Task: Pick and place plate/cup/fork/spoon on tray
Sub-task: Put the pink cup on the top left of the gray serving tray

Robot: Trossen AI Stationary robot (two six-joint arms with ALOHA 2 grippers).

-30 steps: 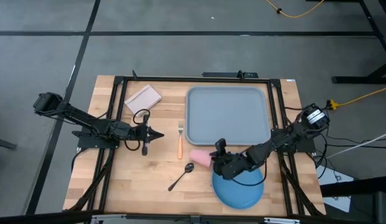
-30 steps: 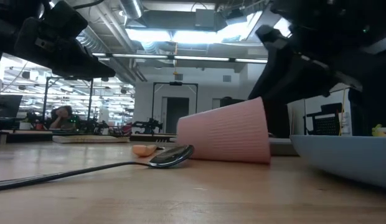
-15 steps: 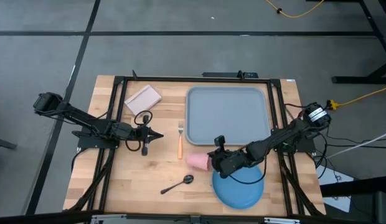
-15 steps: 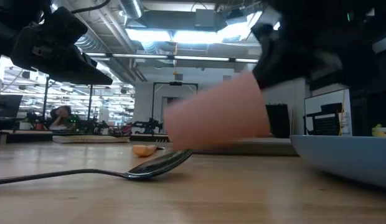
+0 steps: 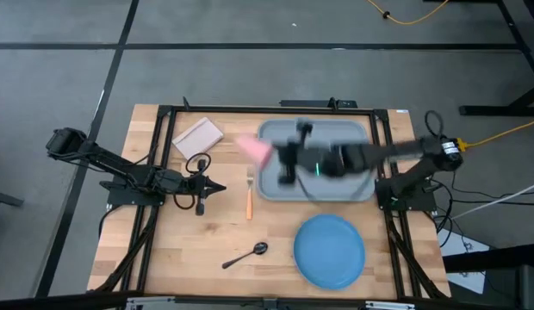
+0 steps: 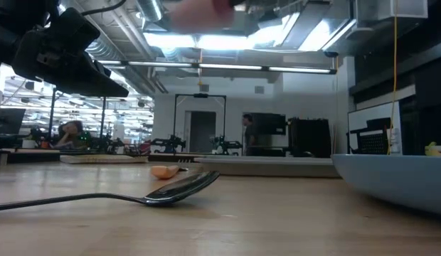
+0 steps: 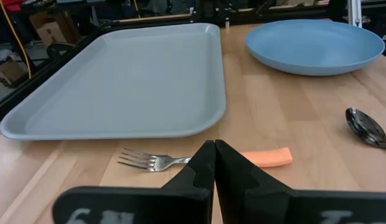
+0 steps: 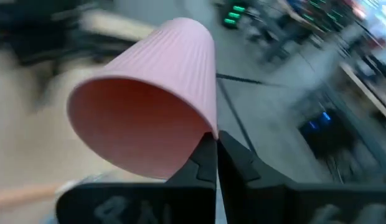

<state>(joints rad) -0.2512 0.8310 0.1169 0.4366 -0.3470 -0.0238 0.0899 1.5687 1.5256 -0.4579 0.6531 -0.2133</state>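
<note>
My right gripper needs to release the pink cup on the grey-blue tray (image 5: 285,139) near its far corner, fork side.
My right gripper (image 5: 274,156) is shut on the pink cup (image 5: 254,148), high above the left edge of the grey-blue tray (image 5: 336,176); the arm is blurred. The cup takes up the left-middle part of the right wrist view (image 8: 149,106). The blue plate (image 5: 329,251) lies on the table near the front edge. The dark spoon (image 5: 245,254) lies to its left. The orange-handled fork (image 5: 249,196) lies left of the tray. My left gripper (image 5: 217,186) is shut and empty, left of the fork, and it also shows in the left wrist view (image 7: 215,149). My right gripper holds the cup by its rim (image 8: 209,132), pinched at the fingertips (image 8: 205,155). The cup is lifted clear of the table and lies tilted on its side. Its open mouth faces back toward the wrist and its base points away.
A small pale flat rectangle (image 5: 198,135) lies at the far left of the table. A black frame (image 5: 164,155) runs around the work area. Bare wood lies between the fork and the plate.
My right gripper has lifted the cup off the table beside the plate. It has swung fast up and toward the far edge, to above the tray's left side. The cup went from lying on the wood to hanging clear. The spoon slid and turned a little toward the near edge.
</note>
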